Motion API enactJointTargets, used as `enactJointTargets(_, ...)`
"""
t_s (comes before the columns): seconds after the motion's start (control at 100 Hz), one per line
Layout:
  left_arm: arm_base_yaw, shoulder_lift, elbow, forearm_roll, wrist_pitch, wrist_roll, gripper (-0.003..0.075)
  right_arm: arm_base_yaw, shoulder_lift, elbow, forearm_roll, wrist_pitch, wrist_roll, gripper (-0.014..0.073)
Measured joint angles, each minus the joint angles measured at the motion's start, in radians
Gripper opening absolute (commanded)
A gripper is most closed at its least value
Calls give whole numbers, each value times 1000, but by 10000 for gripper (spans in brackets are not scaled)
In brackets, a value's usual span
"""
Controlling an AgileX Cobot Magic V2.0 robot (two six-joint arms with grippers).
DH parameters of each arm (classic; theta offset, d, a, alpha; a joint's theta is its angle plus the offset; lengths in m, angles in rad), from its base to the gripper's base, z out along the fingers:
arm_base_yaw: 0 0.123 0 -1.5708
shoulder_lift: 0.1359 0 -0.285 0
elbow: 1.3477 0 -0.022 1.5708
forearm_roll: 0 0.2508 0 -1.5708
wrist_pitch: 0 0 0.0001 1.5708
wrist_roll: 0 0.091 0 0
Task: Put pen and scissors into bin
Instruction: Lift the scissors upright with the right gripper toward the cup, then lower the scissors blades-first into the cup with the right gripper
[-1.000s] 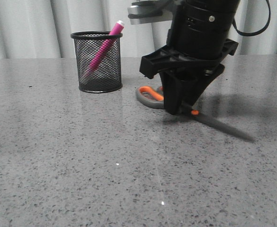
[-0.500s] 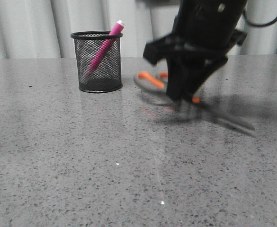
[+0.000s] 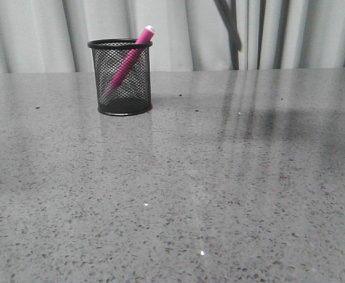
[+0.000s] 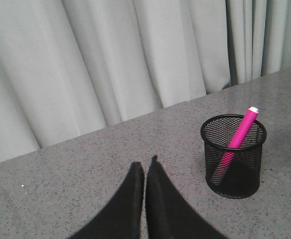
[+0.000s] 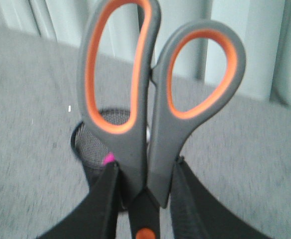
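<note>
The scissors will lie beside the pink pen inside the black wire-mesh bin [image 3: 114, 66] [image 5: 97, 150] once the robot's right gripper releases them.
The black wire-mesh bin [image 3: 121, 76] stands on the table at the back left, with the pink pen [image 3: 129, 59] leaning inside it, tip above the rim. My right gripper [image 5: 146, 164] is shut on the scissors [image 5: 152, 99] just above the orange pivot, loops pointing away from the wrist. The bin [image 5: 88, 144] lies beyond them with a bit of the pen [image 5: 108, 159] showing. In the front view only a blurred dark blade [image 3: 229, 25] hangs at the top edge; the arm is out of view. My left gripper [image 4: 145, 168] is shut and empty, left of the bin [image 4: 233, 155] and pen [image 4: 240, 133].
A grey speckled table [image 3: 172, 194] fills the front view. Pale pleated curtains [image 3: 48, 32] hang close behind its far edge. A soft shadow [image 3: 278, 124] lies on the table at the right.
My right gripper has lifted the scissors off the table and risen out of the front view. The bin and pen have not moved.
</note>
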Motion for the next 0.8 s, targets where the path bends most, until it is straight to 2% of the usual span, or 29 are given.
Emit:
enactJointTargets(0.4,0,0,0,0,0,0,-19,34,282,-150,4,-520,0,-76)
enactJointTargets(0.64,0,0,0,0,0,0,-19,73,439,-268,6,-571,0,-76)
enactJointTargets(0.8,0,0,0,0,0,0,-19,83,497,-286,6,-573,2,-76)
